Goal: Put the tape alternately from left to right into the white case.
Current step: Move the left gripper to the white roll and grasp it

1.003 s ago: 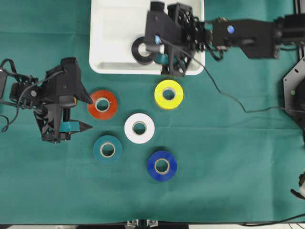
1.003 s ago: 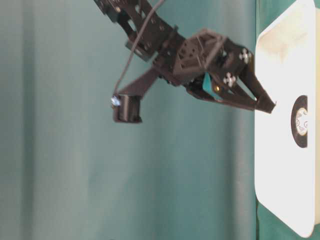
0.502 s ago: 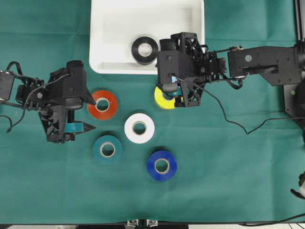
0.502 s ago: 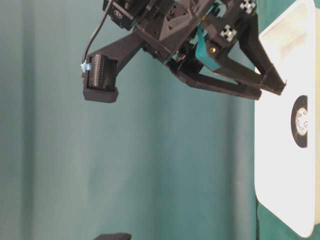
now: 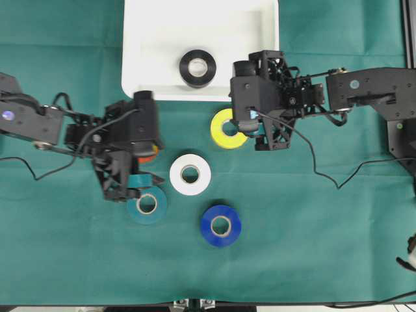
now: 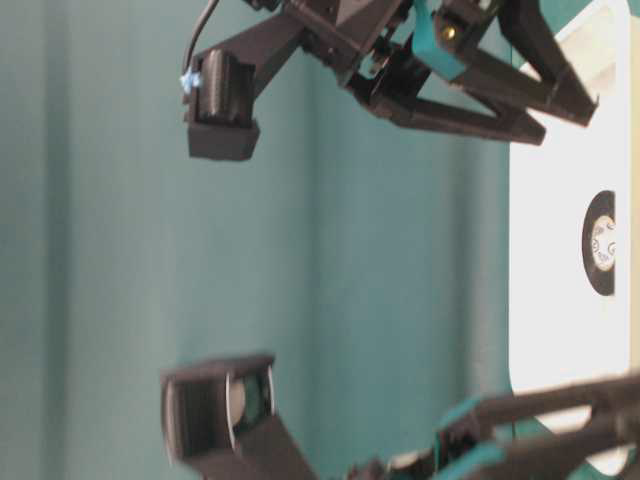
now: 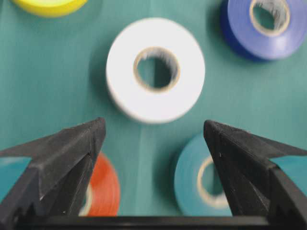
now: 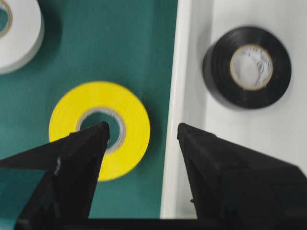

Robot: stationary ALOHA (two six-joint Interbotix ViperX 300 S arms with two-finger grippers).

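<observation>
My left gripper needs to shut on the white tape's side [image 5: 181, 163] [image 7: 128, 95] closest to the red-orange tape and the white case, with one finger inside its hole.
The white case [image 5: 156, 39] holds the black tape [image 5: 197, 68] lying flat. On the green cloth lie the yellow tape [image 5: 223, 133], white tape [image 5: 190, 174], teal tape [image 5: 147, 205] and blue tape [image 5: 221, 225]. The red-orange tape [image 5: 153, 153] is mostly hidden under my left arm. My left gripper [image 7: 153, 127] is open above the cloth between the red-orange tape [image 7: 103, 189] and teal tape [image 7: 192, 179], just short of the white tape [image 7: 155, 69]. My right gripper [image 8: 143, 128] is open and empty, one finger over the yellow tape [image 8: 129, 115], the other over the case rim [image 8: 175, 143].
Green cloth covers the table. Cables trail from both arms across the cloth. In the table-level view the right gripper [image 6: 565, 118] hangs above the case [image 6: 560, 300] edge and the left gripper [image 6: 600, 415] enters at the bottom.
My right gripper has drawn back out of the case to above the yellow roll, leaving the black roll inside. My left arm has moved right, over the red-orange roll.
</observation>
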